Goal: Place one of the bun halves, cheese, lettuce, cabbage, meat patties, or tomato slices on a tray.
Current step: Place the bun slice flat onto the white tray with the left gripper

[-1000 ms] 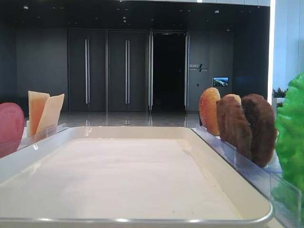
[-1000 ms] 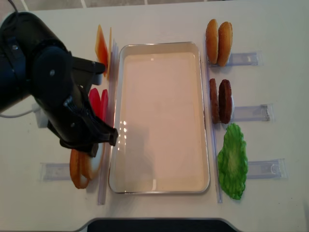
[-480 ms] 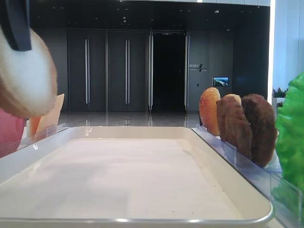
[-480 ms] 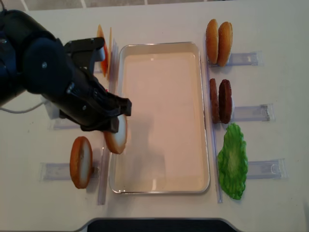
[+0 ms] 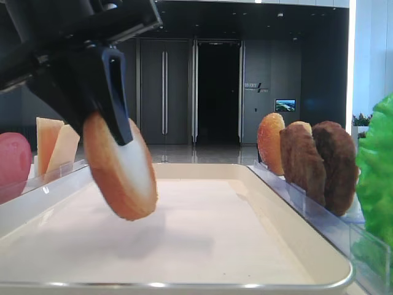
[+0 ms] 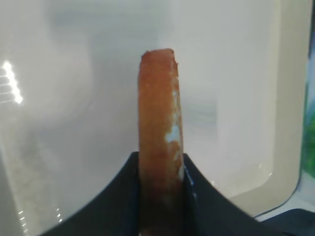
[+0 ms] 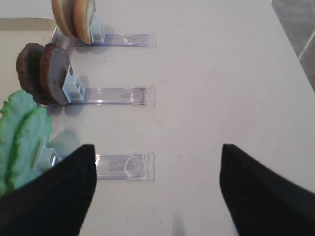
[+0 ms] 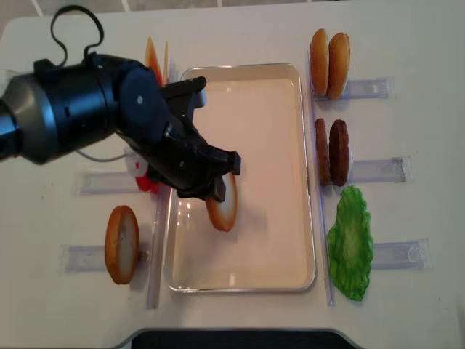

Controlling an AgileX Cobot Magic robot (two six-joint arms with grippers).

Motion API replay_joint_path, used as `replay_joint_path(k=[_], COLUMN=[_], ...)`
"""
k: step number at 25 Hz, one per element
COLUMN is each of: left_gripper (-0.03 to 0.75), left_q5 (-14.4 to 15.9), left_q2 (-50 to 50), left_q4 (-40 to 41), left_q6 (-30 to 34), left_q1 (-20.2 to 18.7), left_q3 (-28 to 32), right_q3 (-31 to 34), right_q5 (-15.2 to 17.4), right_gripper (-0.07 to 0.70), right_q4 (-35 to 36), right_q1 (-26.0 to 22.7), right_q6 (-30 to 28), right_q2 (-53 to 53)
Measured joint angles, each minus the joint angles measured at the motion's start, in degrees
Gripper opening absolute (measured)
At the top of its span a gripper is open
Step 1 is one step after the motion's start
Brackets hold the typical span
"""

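My left gripper is holding the bun half, and I will release it on the cream tray (image 8: 236, 216) between the second bun half and the lettuce.
My left gripper (image 8: 224, 183) is shut on a bun half (image 8: 221, 209) and holds it on edge, tilted, just above the left part of the cream tray (image 8: 240, 287). The high exterior view shows this bun half (image 5: 123, 178) hanging over the tray (image 5: 184, 286) with its pale face to the right. In the left wrist view the bun half (image 6: 158, 123) stands edge-on between my left gripper's (image 6: 160, 196) jaws. My right gripper (image 7: 157, 191) is open over bare table, with nothing between its fingers. No cabbage is in view.
A second bun half (image 8: 121, 243) stands in the left rack. Cheese (image 8: 154, 62) and tomato slices (image 8: 145, 182) stand left of the tray, partly behind my arm. On the right are domed buns (image 8: 328, 54), meat patties (image 8: 332, 153) and lettuce (image 8: 350, 243) in clear racks (image 7: 123, 166).
My left gripper lifted the bun half out of the left rack and carried it right, over the tray rim, to above the tray's liner. Nothing else moved.
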Motion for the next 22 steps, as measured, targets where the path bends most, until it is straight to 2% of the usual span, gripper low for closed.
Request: replay_joint_path(k=[2,4,10,22], left_gripper=[0.139,0.139,0.139,0.139], left_q5=[-2.55,-3.7,-3.2,-2.94], left_q2=[1.12,2.06,4.45,7.3], left_q4=[-3.52,-6.09,-13.25,-19.79], left_q6=[2.56,4.49,11.75,18.61], left_q1=[0.0,0.0,0.0,0.87], left_q3=[0.0,0.0,0.0,-0.11], right_q3=[0.0,0.0,0.0,0.0], right_q5=[0.0,0.0,0.0,0.0], right_gripper=[0.527,0.527,0.527,0.527], right_q4=[0.0,0.0,0.0,0.0], right_q1=[0.0,0.0,0.0,0.0], right_q6=[0.0,0.0,0.0,0.0], right_q2=[0.0,0.0,0.0,0.0])
